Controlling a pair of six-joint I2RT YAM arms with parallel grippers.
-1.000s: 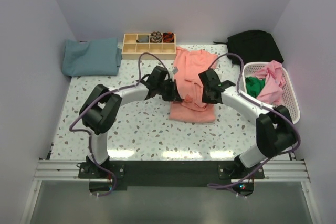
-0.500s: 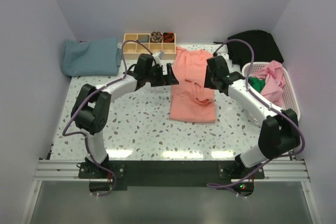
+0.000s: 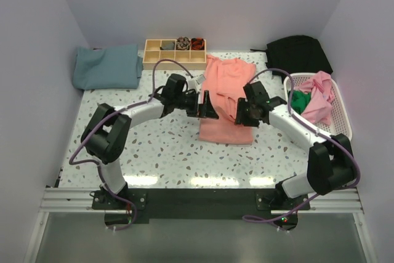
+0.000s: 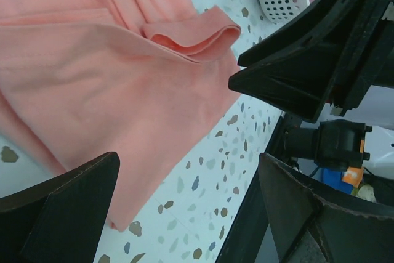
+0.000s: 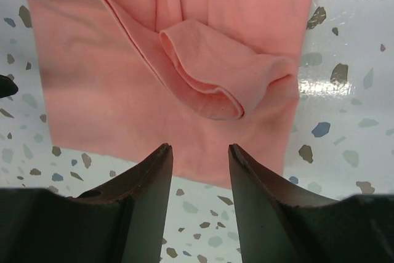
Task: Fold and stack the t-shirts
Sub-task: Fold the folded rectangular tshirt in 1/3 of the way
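Observation:
The salmon-pink t-shirt has a corner farther from the white lattice basket, and I should next close my left gripper on that near corner [image 3: 201, 138] [image 4: 120, 226].
A salmon-pink t-shirt [image 3: 223, 90] lies partly folded in the middle of the table, with one sleeve [image 5: 209, 69] doubled over on top. My left gripper [image 3: 208, 106] hovers at its left edge, jaws wide open and empty [image 4: 188, 158]. My right gripper [image 3: 241, 114] hangs over the shirt's near right part, jaws apart with nothing between them [image 5: 199, 149]. A folded teal-blue t-shirt [image 3: 106, 66] rests at the back left. Pink [image 3: 320, 93] and green [image 3: 300, 100] t-shirts lie crumpled in the basket.
A white lattice basket [image 3: 341, 124] stands at the right edge. A pale wooden compartment tray [image 3: 174, 58] sits at the back, just left of the salmon shirt's far end. A black cloth [image 3: 298, 52] lies in the back right corner.
Both grippers let go of the salmon shirt and are now slightly higher above it. The left jaws went from shut to wide open.

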